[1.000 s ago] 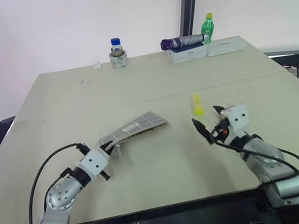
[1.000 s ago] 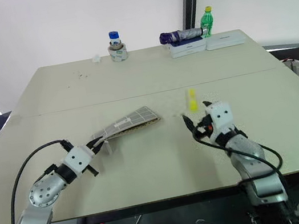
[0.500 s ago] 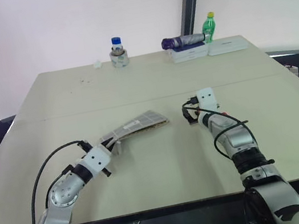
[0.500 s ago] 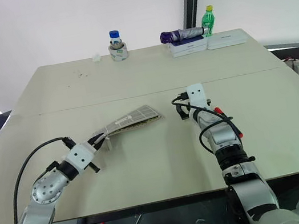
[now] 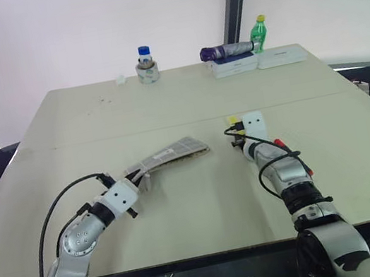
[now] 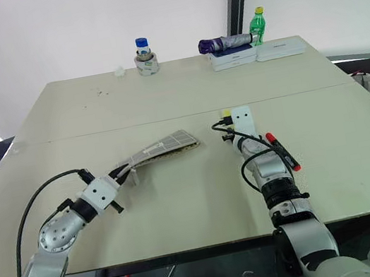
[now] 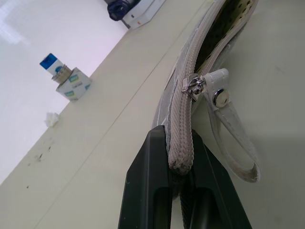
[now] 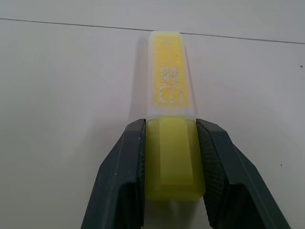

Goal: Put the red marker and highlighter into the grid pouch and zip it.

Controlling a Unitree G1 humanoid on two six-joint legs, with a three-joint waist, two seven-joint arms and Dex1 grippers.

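Note:
Next, I let go of the yellow highlighter with my right gripper inside the grid pouch's opening (image 5: 189, 161), past the end of the grid pouch that my left gripper pinches.
The grid pouch (image 5: 171, 154) lies left of centre on the table, its near end raised. My left gripper (image 5: 133, 188) is shut on that end, and the left wrist view shows the fingers (image 7: 152, 167) pinching the zipper edge just below the slider (image 7: 192, 86), with the mouth open beyond. The yellow highlighter (image 8: 170, 90) lies on the table right of the pouch, and my right gripper (image 8: 170, 126) is shut on its rear half. Its tip (image 5: 232, 120) pokes out past the right hand. The red marker (image 6: 280, 151) lies on the table beside my right forearm.
Along the far edge stand a blue-capped bottle on a tape roll (image 5: 145, 65), a purple folded umbrella (image 5: 225, 51) on white boxes (image 5: 257, 61), and a green bottle (image 5: 259, 32). A seam (image 5: 134, 133) crosses the tabletop.
My right arm reached forward over the highlighter and its fingers closed on it. The left gripper kept its hold on the pouch.

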